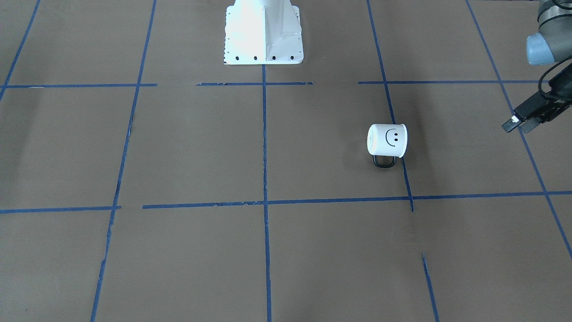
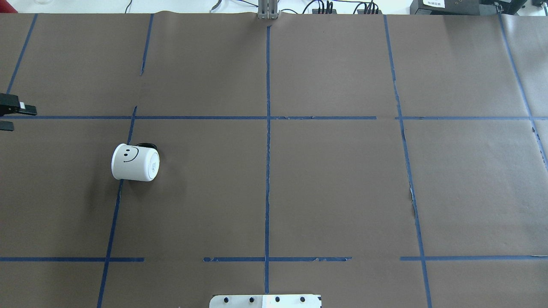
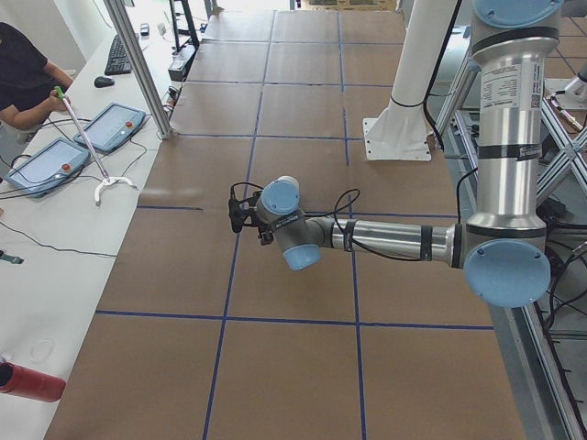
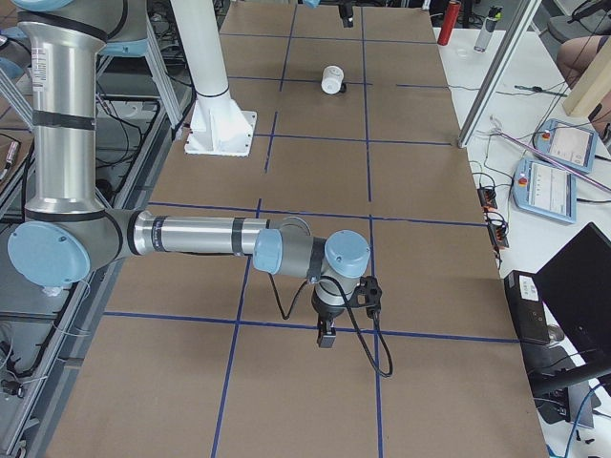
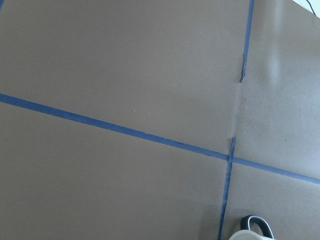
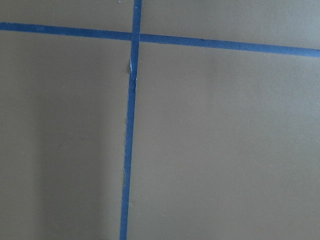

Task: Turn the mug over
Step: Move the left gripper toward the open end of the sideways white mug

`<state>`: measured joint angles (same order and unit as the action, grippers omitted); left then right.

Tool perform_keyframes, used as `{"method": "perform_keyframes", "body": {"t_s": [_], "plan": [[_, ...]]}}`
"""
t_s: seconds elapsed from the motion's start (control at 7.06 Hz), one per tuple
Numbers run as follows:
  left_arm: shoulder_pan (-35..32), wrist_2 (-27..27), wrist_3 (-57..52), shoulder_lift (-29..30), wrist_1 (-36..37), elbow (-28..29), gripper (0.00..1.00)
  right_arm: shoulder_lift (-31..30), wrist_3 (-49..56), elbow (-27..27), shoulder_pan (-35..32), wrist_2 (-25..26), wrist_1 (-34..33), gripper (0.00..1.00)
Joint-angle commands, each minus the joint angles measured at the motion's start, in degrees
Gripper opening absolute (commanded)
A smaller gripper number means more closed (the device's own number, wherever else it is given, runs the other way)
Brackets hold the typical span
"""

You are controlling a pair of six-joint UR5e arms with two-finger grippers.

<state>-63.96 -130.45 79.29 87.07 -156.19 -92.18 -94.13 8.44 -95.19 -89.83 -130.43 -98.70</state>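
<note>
My left gripper will grip the white mug's rim (image 1: pixel 405 131) next to the smiley face, putting one finger inside the opening of the mug.
The white mug (image 1: pixel 387 141) lies on its side on the brown table, smiley face up, black handle (image 1: pixel 384 162) towards the operators' side. It also shows in the overhead view (image 2: pixel 135 162), far off in the right side view (image 4: pixel 333 78), and at the bottom edge of the left wrist view (image 5: pixel 250 234). My left gripper (image 1: pixel 518 126) is open and empty, hanging above the table well to the side of the mug, at the overhead view's left edge (image 2: pixel 15 117). My right gripper (image 4: pixel 326 334) shows only in the right side view, so I cannot tell its state.
The white robot pedestal (image 1: pixel 263 31) stands at the robot's side of the table. Blue tape lines (image 2: pixel 267 171) cross the brown paper. A side bench with tablets (image 3: pixel 110 128) and an operator runs along the long edge opposite the pedestal.
</note>
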Motion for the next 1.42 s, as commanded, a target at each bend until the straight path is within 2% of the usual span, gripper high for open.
{"method": "perform_keyframes", "body": {"t_s": [0.0, 0.14, 0.28, 0.42, 0.57, 0.71, 0.99, 1.13, 1.27], "plan": [[5.6, 7.1, 7.9, 0.3, -14.3, 3.4, 1.00, 0.0, 0.0, 0.0, 0.0, 0.0, 0.0, 1.00], [6.0, 7.3, 9.8, 0.5, -23.3, 7.5, 1.00, 0.0, 0.0, 0.1, 0.0, 0.0, 0.0, 1.00], [7.5, 11.7, 16.4, 1.0, -30.6, 8.9, 1.00, 0.0, 0.0, 0.0, 0.0, 0.0, 0.0, 1.00], [10.5, 15.6, 18.3, 1.7, -32.8, 9.5, 1.00, 0.0, 0.0, 0.1, 0.0, 0.0, 0.0, 1.00], [11.2, 14.5, 18.3, 6.9, -39.0, 15.4, 1.00, 0.0, 0.0, 0.0, 0.0, 0.0, 0.0, 1.00], [11.7, 11.7, 18.2, 9.8, -41.9, 19.4, 1.00, 0.0, 0.0, 0.1, 0.0, 0.0, 0.0, 1.00], [13.5, 10.6, 13.6, 10.9, -42.3, 21.2, 1.00, 0.0, 0.0, 0.1, 0.0, 0.0, 0.0, 1.00], [13.9, 10.5, 13.6, 13.3, -42.9, 23.7, 1.00, 0.0, 0.0, 0.1, 0.0, 0.0, 0.0, 1.00], [14.0, 9.1, 13.7, 13.1, -47.2, 25.0, 1.00, 0.0, 0.0, 0.0, 0.0, 0.0, 0.0, 1.00]]}}
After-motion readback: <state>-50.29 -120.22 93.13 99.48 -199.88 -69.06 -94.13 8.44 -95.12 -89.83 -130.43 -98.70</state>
